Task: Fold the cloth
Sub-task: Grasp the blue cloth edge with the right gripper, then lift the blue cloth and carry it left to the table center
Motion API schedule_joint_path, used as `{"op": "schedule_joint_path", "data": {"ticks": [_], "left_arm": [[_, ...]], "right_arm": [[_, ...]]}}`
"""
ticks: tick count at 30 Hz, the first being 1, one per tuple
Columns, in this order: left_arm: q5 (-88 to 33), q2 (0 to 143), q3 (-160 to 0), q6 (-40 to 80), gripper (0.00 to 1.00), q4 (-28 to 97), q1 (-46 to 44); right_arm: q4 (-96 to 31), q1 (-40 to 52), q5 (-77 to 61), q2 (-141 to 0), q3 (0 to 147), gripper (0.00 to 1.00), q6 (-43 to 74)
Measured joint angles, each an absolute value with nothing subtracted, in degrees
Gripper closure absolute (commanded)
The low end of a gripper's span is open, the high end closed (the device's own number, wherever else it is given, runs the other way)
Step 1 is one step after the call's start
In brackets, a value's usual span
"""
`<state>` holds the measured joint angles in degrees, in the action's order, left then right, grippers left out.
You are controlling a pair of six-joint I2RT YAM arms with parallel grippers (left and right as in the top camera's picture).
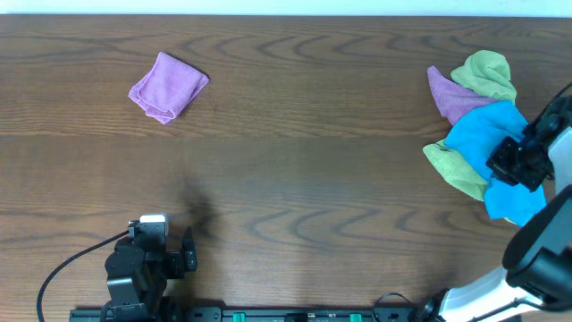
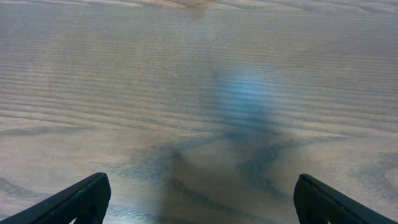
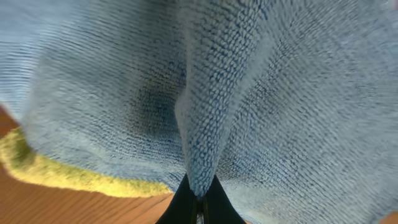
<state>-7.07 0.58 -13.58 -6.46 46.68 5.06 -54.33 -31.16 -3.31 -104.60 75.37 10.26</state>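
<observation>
My right gripper will let go of the sky-blue cloth on bare wood (image 1: 310,102) between the folded purple cloth and the pile.
The sky-blue cloth (image 1: 478,134) lies crumpled in a pile at the table's right edge, partly under my right arm. My right gripper (image 1: 517,161) is down on it and shut on the cloth. In the right wrist view the cloth (image 3: 261,93) fills the frame, and a pinched ridge of it runs down between the gripper (image 3: 199,198) fingers. My left gripper (image 1: 170,241) rests near the front left, far from the cloth. Its fingers (image 2: 81,199) stand wide apart over bare wood, with nothing between them.
A purple cloth (image 1: 168,85) sits folded at the back left. In the right pile, a lime-green cloth (image 1: 487,73) and a purple cloth (image 1: 451,97) lie behind the blue one, and another green cloth (image 1: 456,170) lies beneath it, its edge (image 3: 68,174) showing.
</observation>
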Motion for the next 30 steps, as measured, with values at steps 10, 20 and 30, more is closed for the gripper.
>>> {"op": "schedule_joint_path", "data": {"ticks": [10, 20, 30], "left_arm": [[-7.1, 0.6, -13.6, -6.5, 0.05, 46.7, 5.1], [-7.1, 0.6, -13.6, -6.5, 0.05, 46.7, 5.1], [-7.1, 0.6, -13.6, -6.5, 0.05, 46.7, 5.1]], "right_arm": [[-51.5, -25.9, -4.8, -83.0, 78.2, 0.99, 9.7], [-48.7, -11.0, -6.8, -78.5, 78.7, 0.99, 9.0], [-42.5, 8.0, -11.8, -82.3, 78.7, 0.99, 9.3]]}}
